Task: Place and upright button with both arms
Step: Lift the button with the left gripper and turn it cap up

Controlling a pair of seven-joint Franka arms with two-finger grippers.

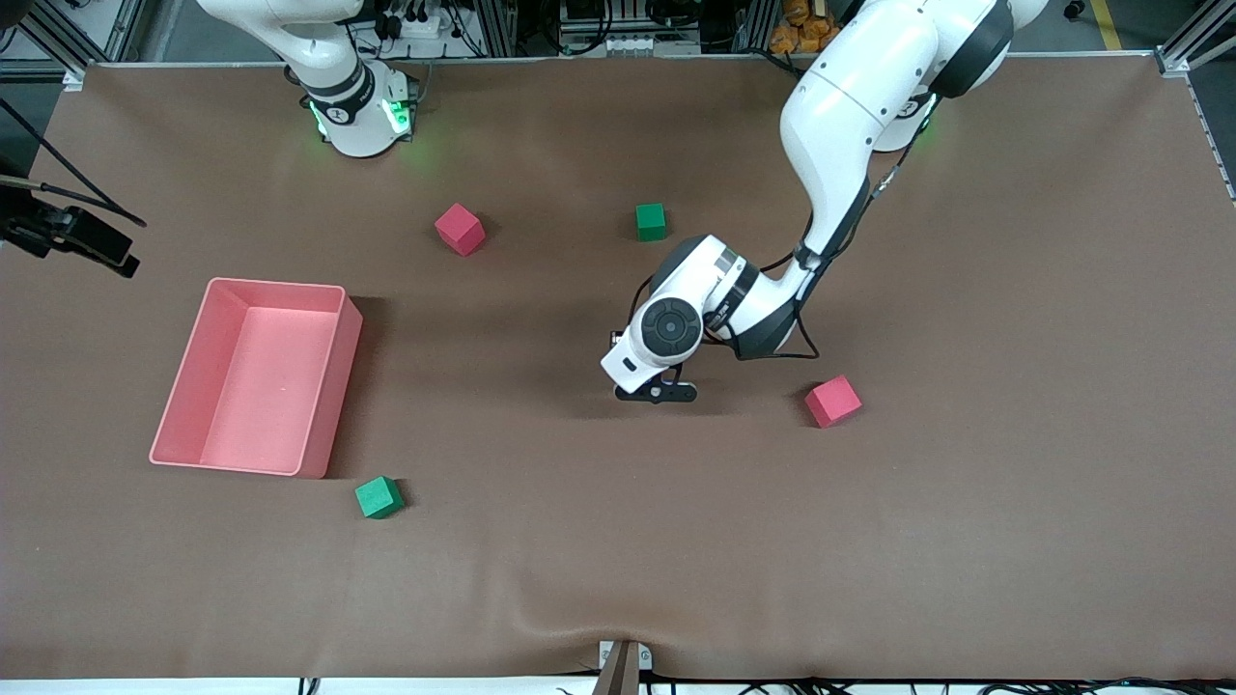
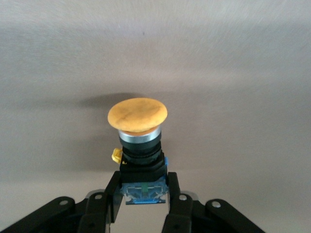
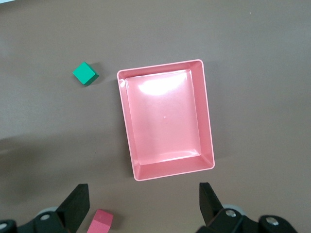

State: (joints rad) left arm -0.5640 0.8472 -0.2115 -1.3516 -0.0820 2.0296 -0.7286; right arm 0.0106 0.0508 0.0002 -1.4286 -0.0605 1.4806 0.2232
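Note:
My left gripper needs to set the button down upright on the table midway (image 1: 611, 392) between the pink tray and lone pink cube and let go of it.
The button (image 2: 137, 114) has a round orange cap, a metal ring and a black body with a blue base. My left gripper (image 2: 144, 187) is shut on that body, one finger on each side, with the cap pointing away from the hand. In the front view the left gripper (image 1: 659, 391) sits low over the middle of the table and the wrist hides the button. My right gripper (image 3: 144, 206) stands open with nothing between its fingers, high over the table beside the pink tray (image 3: 165, 119). It is at the left edge of the front view.
The pink tray (image 1: 183, 376) lies toward the right arm's end. A green cube (image 1: 379, 497) sits by its near corner. A pink cube (image 1: 460, 229) and a green cube (image 1: 651, 221) lie nearer the bases. Another pink cube (image 1: 832, 401) is beside the left gripper.

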